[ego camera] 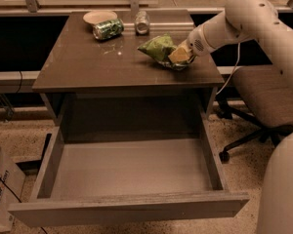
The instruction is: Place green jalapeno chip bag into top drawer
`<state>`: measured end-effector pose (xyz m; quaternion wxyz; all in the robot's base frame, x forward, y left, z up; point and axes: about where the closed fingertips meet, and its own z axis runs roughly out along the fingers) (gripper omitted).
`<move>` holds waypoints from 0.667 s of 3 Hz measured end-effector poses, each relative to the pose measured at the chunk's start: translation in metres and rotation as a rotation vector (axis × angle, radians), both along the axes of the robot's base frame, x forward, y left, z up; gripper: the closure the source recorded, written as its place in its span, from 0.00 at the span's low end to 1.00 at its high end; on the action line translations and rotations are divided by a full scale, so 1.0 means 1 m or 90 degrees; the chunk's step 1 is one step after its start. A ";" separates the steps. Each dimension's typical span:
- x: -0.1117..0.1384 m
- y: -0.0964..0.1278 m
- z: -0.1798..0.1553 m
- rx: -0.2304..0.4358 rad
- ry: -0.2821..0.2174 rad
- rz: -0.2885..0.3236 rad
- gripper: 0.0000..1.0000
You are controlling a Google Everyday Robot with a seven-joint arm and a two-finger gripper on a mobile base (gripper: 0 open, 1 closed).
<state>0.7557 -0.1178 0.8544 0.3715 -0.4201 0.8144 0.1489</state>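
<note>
My gripper is to release the green jalapeno chip bag next on the middle of the top drawer's bare light grey bottom point(136, 159).
The green jalapeno chip bag point(158, 48) lies crumpled on the right half of the dark table top point(88, 65). My gripper point(178, 56) comes in from the right and sits on the bag's right end, its tan fingers point(177, 55) closed on the foil. The top drawer point(132, 172) is pulled fully open below the table, its light grey bottom bare and its front panel point(132, 209) nearest the camera.
A green soda can point(108, 28) lies on its side at the table's back, next to a white bowl point(98, 17) and a silver can point(142, 22). An office chair point(266, 99) stands to the right. My white arm point(249, 13) reaches over the table's right edge.
</note>
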 end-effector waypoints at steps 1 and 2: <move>-0.044 0.006 0.025 -0.028 -0.035 0.036 1.00; -0.114 0.023 0.056 -0.048 -0.061 0.085 1.00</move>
